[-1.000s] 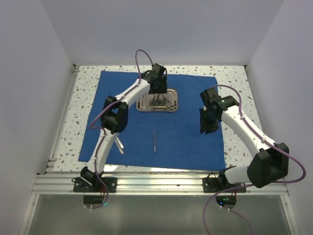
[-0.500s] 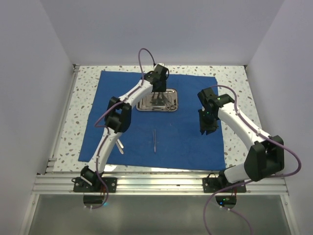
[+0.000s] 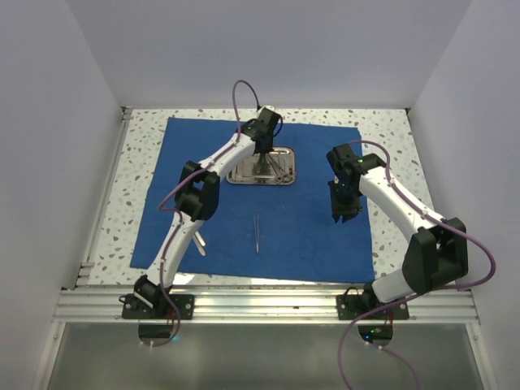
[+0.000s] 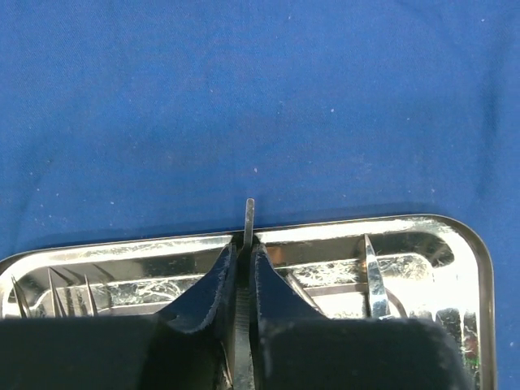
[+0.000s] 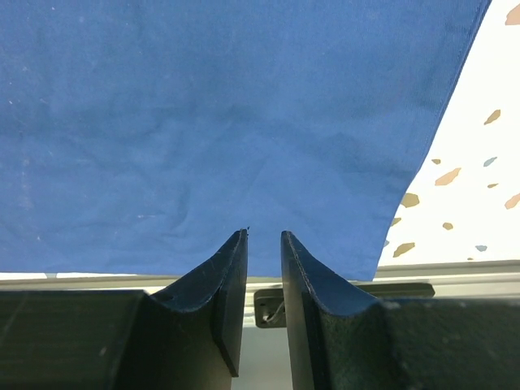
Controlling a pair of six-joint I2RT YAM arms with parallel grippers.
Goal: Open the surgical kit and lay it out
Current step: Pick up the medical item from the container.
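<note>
The thin silver instrument, still down in the steel tray, will be released by my left gripper on the cloth [image 3: 209, 235] close beside the slanted silver instruments.
The royal-blue cloth [image 3: 309, 236] of the surgical kit lies spread flat on the table. The small steel tray [image 3: 240, 175] sits on its far middle. My left gripper [image 3: 262, 159] reaches down into the tray [image 4: 455, 236] and is shut [image 4: 244, 248] on a thin silver instrument [image 4: 249, 215], whose tip sticks out past the fingertips. More instruments [image 4: 372, 276] lie in the tray. Three silver instruments [image 3: 257, 233] [image 3: 199, 241] lie on the cloth in front. My right gripper [image 3: 344, 213] hovers over the cloth's right part [image 5: 203, 122], its jaws [image 5: 264, 234] a little apart with nothing between them.
Speckled white tabletop [image 3: 390, 138] shows round the cloth, and also past its corner [image 5: 479, 162]. White walls enclose the left, far and right sides. An aluminium rail [image 3: 260, 305] runs along the near edge by the arm bases.
The left gripper has shut on a thin instrument in the tray. The right arm has shifted slightly left, its gripper staying over the cloth.
</note>
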